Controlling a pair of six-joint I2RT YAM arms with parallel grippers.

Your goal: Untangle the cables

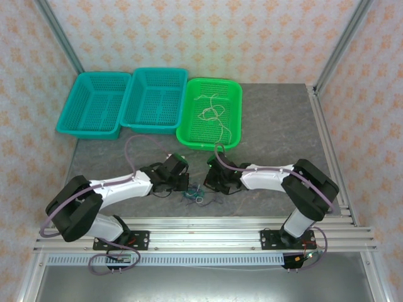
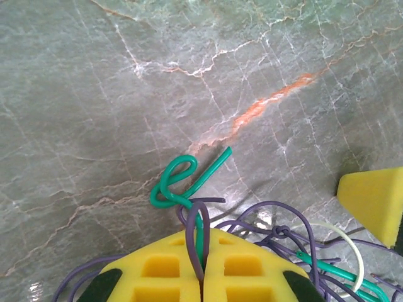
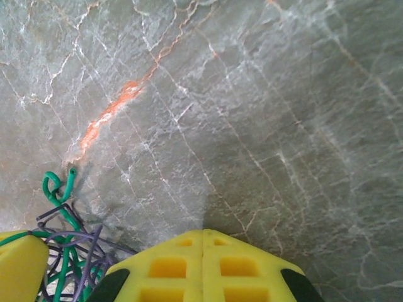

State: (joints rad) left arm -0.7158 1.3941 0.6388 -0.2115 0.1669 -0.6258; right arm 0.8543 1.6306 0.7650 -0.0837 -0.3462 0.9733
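Observation:
I will open my empty right gripper, take the cream cable (image 2: 354, 244) near its end and pull it away, as it is caught among pieces of purple cable that my left gripper holds.
The tangle of cables (image 1: 196, 194) lies on the table between my two grippers, green-teal and dark purple strands knotted together. In the left wrist view a green cable (image 2: 174, 181) loops out ahead, and purple cables (image 2: 283, 226) and a cream one (image 2: 354, 255) spread to the right. My left gripper (image 2: 201, 231) is shut on a green strand and a purple loop pinched between its yellow pads. My right gripper (image 3: 203, 231) is shut with nothing in it, just right of the bunched cables (image 3: 66, 251). Loose cream cables (image 1: 211, 108) lie in the green basket.
A green basket (image 1: 233, 100) and two teal baskets (image 1: 94, 104) (image 1: 154, 97) stand along the back of the table. Thick purple-grey hoses (image 1: 135, 145) arch from both arms. My left gripper (image 1: 182, 181) and right gripper (image 1: 213, 179) sit close together.

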